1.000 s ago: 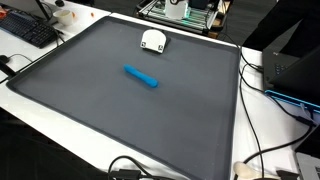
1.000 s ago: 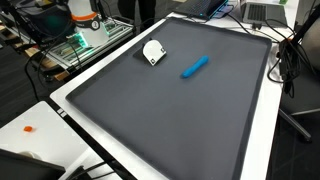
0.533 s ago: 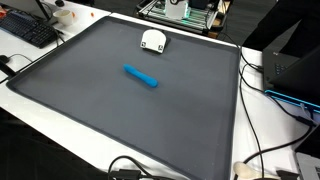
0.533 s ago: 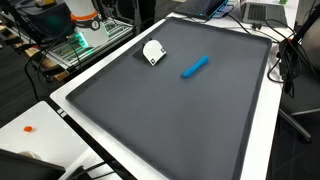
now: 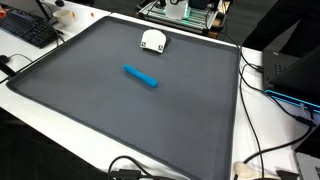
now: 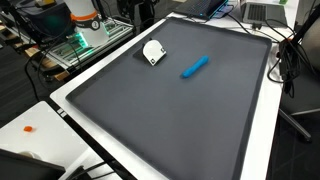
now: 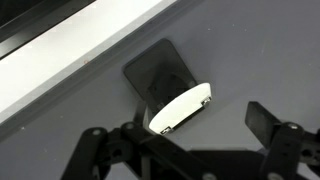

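The robot's gripper needs to close on the middle of the white object's top edge (image 5: 154,31) (image 7: 180,106), near the far side of the dark grey mat.
A small white rounded object (image 5: 152,40) lies near the far edge of a dark grey mat (image 5: 110,115); it also shows in both exterior views (image 6: 153,52). A blue cylinder (image 5: 141,76) lies near the middle of the mat (image 6: 194,67). In the wrist view the white object (image 7: 180,108) lies just beyond my gripper (image 7: 185,138), with a black plate behind it. The two fingers stand wide apart with nothing between them. Part of the arm and the gripper show at the top edge of exterior view 2.
The mat lies on a white table (image 6: 262,140). A black keyboard (image 5: 28,28) is at one corner, cables (image 5: 262,75) and a dark device (image 5: 297,68) along one side. Lab equipment with a green board (image 6: 86,38) stands behind. A small orange item (image 6: 29,128) lies on the table.
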Tool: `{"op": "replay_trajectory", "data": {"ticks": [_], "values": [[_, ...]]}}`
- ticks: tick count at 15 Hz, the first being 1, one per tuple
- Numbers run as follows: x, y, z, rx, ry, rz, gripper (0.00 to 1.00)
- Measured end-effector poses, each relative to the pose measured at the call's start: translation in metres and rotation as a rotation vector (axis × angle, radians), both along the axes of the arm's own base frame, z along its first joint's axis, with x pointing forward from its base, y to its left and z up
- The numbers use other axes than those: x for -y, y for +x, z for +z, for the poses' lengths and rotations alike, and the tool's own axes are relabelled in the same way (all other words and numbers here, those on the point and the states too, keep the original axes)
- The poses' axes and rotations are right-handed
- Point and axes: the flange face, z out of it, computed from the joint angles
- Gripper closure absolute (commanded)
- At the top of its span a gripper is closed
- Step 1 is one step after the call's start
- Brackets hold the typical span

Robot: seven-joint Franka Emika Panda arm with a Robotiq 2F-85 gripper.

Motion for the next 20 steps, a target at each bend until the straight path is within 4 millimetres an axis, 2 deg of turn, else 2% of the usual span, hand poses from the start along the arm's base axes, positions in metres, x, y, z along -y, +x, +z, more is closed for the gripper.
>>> {"op": "replay_trajectory", "data": {"ticks": [9, 20], "values": [[-0.006, 0.011, -0.047, -0.102, 0.097, -0.292, 0.0], [-0.004, 0.021, -0.102, -0.161, 0.055, -0.533, 0.0]]}}
